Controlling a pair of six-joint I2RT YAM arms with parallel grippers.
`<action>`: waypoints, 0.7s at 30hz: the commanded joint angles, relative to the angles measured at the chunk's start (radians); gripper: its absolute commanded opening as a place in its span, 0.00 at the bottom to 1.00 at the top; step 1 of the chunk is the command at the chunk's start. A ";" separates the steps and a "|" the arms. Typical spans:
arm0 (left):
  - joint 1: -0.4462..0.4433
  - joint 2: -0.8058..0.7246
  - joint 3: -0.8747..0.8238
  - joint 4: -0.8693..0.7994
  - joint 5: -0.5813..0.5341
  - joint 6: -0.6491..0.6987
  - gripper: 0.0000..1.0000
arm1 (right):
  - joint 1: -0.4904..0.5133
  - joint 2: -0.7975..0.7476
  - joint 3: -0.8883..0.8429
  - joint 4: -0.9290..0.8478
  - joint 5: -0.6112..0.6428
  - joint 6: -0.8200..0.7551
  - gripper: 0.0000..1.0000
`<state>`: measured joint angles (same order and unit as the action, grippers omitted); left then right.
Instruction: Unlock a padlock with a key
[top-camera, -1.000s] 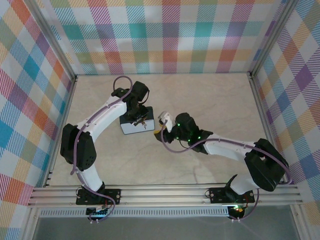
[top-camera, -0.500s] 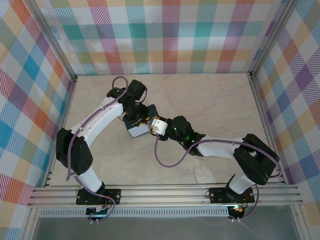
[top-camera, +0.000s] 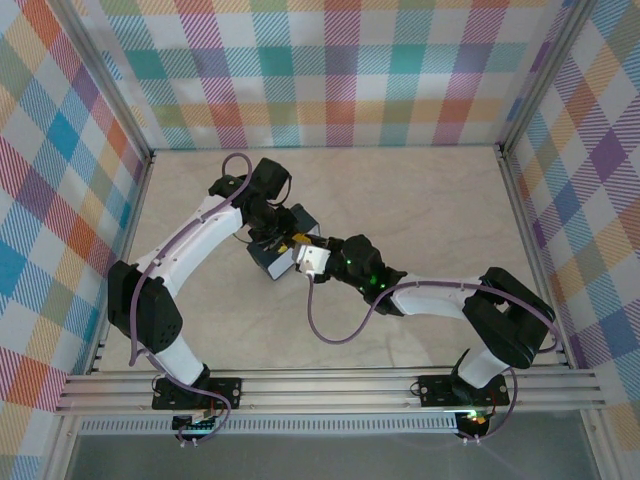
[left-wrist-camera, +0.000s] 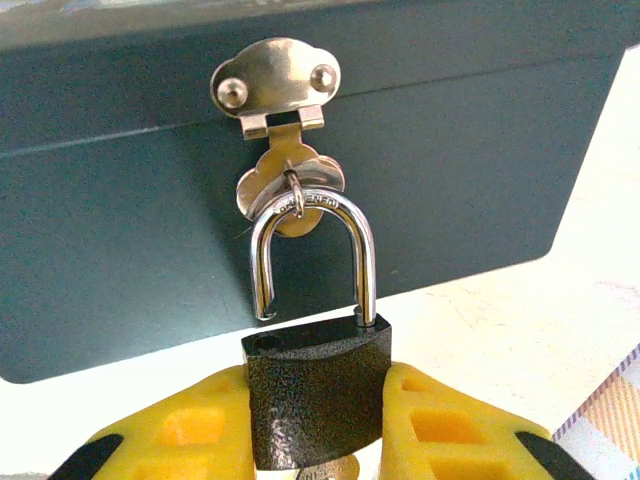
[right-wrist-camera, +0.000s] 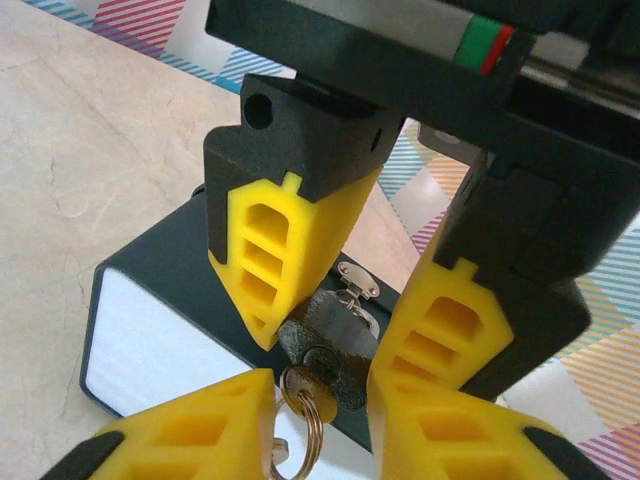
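Note:
The shackle is open but still hooks through the hasp, so next I grip the padlock's body with my right gripper and pull the padlock off as my left gripper opens.
The padlock (left-wrist-camera: 315, 395) is a black textured block with a silver shackle (left-wrist-camera: 358, 250), hooked through the hasp (left-wrist-camera: 275, 85) of a dark teal box (left-wrist-camera: 120, 250). One shackle leg stands out of the body, above its hole. My left gripper (left-wrist-camera: 318, 380) is shut on the padlock's body. In the right wrist view the brass key (right-wrist-camera: 305, 392) sits in the keyhole under the padlock (right-wrist-camera: 335, 345), with its ring (right-wrist-camera: 308, 440) hanging. My right gripper (right-wrist-camera: 320, 395) brackets the key head, and a gap shows beside the key on one side.
From above, the box (top-camera: 268, 262) lies mid-table where the left gripper (top-camera: 285, 240) and right gripper (top-camera: 305, 255) meet. Plaid walls and aluminium rails (top-camera: 330, 385) fence the marble tabletop (top-camera: 430, 210). Bare room lies right of and behind the box.
My right arm has swung left to the padlock and its jaws have narrowed round the key. The left gripper and the box have shifted and turned slightly.

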<state>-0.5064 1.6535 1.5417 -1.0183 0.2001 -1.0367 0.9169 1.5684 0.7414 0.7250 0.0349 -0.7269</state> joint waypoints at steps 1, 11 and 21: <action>0.012 -0.044 -0.008 0.024 0.019 -0.011 0.12 | 0.011 0.007 -0.004 0.030 0.006 -0.011 0.27; 0.031 -0.054 -0.014 0.030 0.024 -0.014 0.12 | 0.015 0.017 -0.007 0.006 0.024 -0.011 0.18; 0.029 -0.063 -0.049 0.058 0.059 -0.035 0.09 | 0.014 0.065 0.009 0.049 0.039 -0.016 0.11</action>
<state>-0.4786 1.6444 1.4967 -0.9848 0.2119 -1.0561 0.9245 1.6089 0.7410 0.7456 0.0711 -0.7425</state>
